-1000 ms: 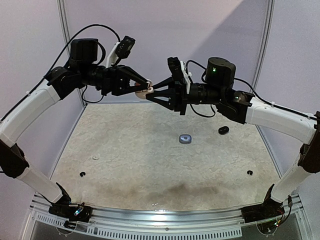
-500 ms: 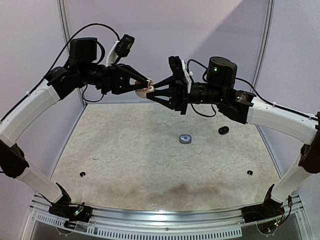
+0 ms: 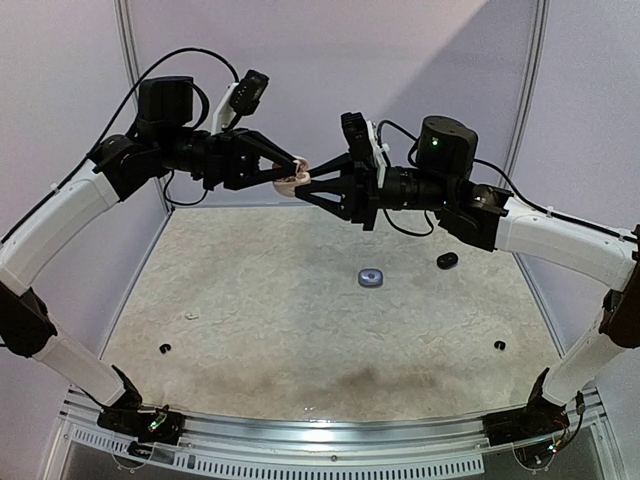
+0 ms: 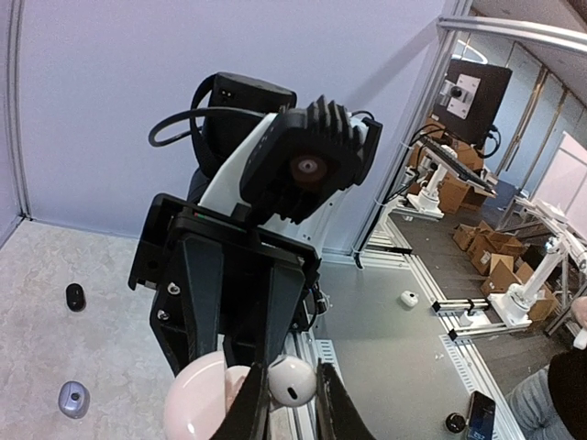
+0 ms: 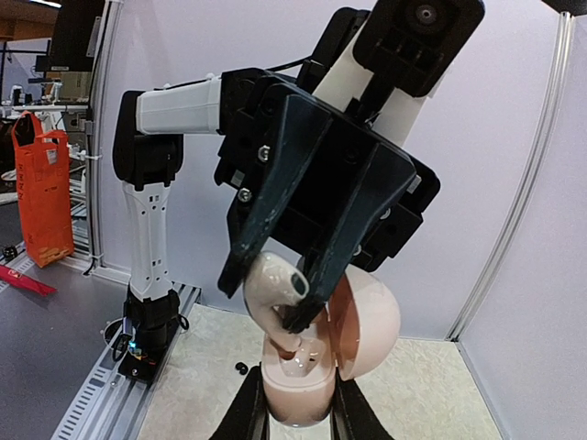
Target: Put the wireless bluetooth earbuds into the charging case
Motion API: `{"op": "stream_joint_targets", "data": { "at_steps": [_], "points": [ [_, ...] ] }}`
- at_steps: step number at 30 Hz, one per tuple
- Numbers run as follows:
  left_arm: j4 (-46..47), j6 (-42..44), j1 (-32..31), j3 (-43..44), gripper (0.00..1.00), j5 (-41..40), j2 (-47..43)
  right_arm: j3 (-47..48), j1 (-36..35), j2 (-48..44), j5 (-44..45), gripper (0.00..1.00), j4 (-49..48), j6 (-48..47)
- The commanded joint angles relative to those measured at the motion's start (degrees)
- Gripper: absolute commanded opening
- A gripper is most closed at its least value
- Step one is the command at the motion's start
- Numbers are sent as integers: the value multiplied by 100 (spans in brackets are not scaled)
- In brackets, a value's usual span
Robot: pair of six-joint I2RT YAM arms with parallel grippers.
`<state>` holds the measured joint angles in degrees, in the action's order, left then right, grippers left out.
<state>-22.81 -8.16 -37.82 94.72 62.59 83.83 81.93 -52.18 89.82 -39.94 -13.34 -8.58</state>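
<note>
The white earbud, now hanging over the pink case, will go from my left gripper onto the table [image 3: 246, 310] between the small white bud and the grey-blue case.
My right gripper [image 5: 298, 411] is shut on an open pink charging case [image 5: 298, 390], held upright in the air with its lid [image 5: 367, 316] swung to the right. My left gripper [image 4: 289, 408] is shut on a white earbud [image 4: 292, 380]. In the right wrist view the earbud [image 5: 275, 289] hangs over the case with its stem end touching the case's left socket. In the top view both grippers meet high above the far part of the table, left [image 3: 294, 167] and right [image 3: 302, 187], with the case [image 3: 289, 183] between them.
A grey-blue case [image 3: 371, 278] and a black case [image 3: 447, 261] lie on the speckled table. Tiny black buds lie at the near left [image 3: 165, 349] and near right [image 3: 499, 345]. A small white bud [image 3: 190, 316] lies at the left.
The two grippers have drawn slightly apart in the air, pulling the white earbud out of the open pink case. Things on the table have not moved.
</note>
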Motion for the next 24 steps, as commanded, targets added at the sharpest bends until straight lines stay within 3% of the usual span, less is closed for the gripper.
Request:
{"op": "stream_joint_targets", "data": {
  "at_steps": [1,14,24],
  "points": [
    [-140,120,-113,-124,13,-485,19,161,-162,-148,-79,4,-337,9],
    [-649,536,-147,-231,15,-657,12,192,-182,-149,3,3,-352,-24],
    [23,-133,-138,-280,15,-509,20,205,-180,-87,1,3,-348,284]
  ]
}}
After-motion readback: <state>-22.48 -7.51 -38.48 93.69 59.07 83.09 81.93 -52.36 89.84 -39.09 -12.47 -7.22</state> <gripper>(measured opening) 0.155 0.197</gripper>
